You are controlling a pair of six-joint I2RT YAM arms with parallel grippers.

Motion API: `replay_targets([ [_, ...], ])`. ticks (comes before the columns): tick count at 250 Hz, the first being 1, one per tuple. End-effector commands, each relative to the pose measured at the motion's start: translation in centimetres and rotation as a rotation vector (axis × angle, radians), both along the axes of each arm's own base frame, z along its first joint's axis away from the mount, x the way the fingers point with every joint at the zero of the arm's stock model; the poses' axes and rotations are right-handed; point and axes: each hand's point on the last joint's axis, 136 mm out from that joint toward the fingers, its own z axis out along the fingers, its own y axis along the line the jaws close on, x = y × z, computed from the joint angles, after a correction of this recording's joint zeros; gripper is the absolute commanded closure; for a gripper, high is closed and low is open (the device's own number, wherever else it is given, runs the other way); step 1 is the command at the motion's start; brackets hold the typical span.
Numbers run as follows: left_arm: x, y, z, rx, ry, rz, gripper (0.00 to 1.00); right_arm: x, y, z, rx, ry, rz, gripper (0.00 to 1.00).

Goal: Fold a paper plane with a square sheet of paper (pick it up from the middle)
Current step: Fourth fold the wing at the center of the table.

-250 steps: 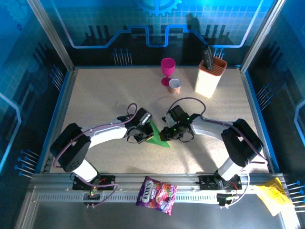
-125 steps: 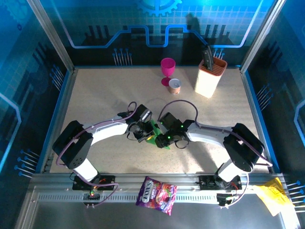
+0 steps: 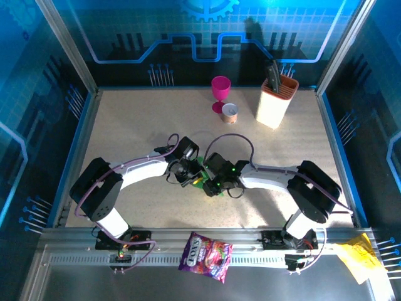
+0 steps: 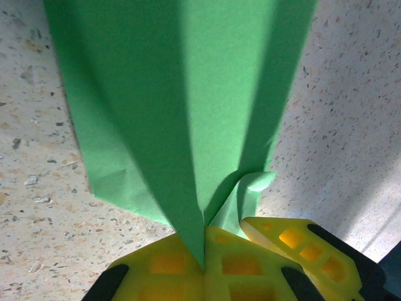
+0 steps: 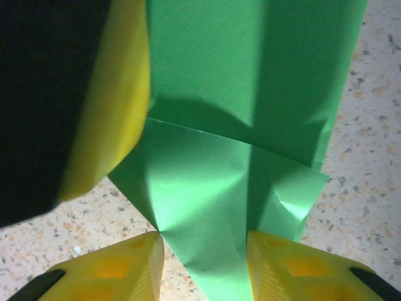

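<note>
Next, I open my right gripper, back off and pinch the paper's folded tip (image 5: 222,279), because the paper's flap buckles at that gripper's fingers with its corner past the paper's edge.
The square sheet of paper (image 4: 188,94) is bright green and creased into a long folded shape, with finger shadows across it. It lies at mid table (image 3: 201,178), mostly hidden under both grippers. My left gripper (image 4: 205,251) is shut on its near end, pinching the centre crease. My right gripper (image 5: 203,251) has come in from the right, and its fingers stand apart with a creased flap of the paper (image 5: 207,207) between them. One yellow finger of the left gripper (image 5: 116,106) sits close at upper left in the right wrist view. In the top view the left gripper (image 3: 190,172) and the right gripper (image 3: 210,182) nearly touch.
A pink goblet (image 3: 220,88), a small can (image 3: 229,113) and a beige knife block (image 3: 276,100) stand at the back. A purple snack bag (image 3: 205,256) lies on the front rail, and crumpled yellow paper (image 3: 358,257) at the far right.
My right gripper has moved left onto the paper, up against the left gripper. The left gripper has kept its hold and shifted slightly. The paper's pointed end is now covered.
</note>
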Motion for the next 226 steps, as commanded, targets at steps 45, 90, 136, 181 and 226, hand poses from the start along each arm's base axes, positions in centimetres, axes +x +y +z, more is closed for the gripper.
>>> replay_targets([
  [45, -0.3, 0.0, 0.3, -0.008, 0.041, 0.012, 1.00, 0.6, 0.1, 0.5, -0.014, -0.048, -0.018, 0.51],
  [90, -0.3, -0.1, 0.4, -0.015, 0.049, 0.021, 1.00, 0.5, 1.0, 1.6, 0.017, -0.088, 0.007, 0.47],
  [136, -0.2, -0.2, 0.5, -0.017, 0.047, 0.021, 1.00, 0.6, 1.3, 1.7, 0.014, -0.102, 0.005, 0.45],
  [181, -0.1, -0.2, 0.6, -0.015, 0.046, 0.021, 1.00, 0.5, 1.0, 0.5, -0.019, -0.074, -0.008, 0.47],
  [226, -0.2, 0.0, 0.5, -0.006, 0.048, 0.021, 1.00, 0.3, 0.9, 0.2, -0.020, -0.066, -0.013, 0.52],
])
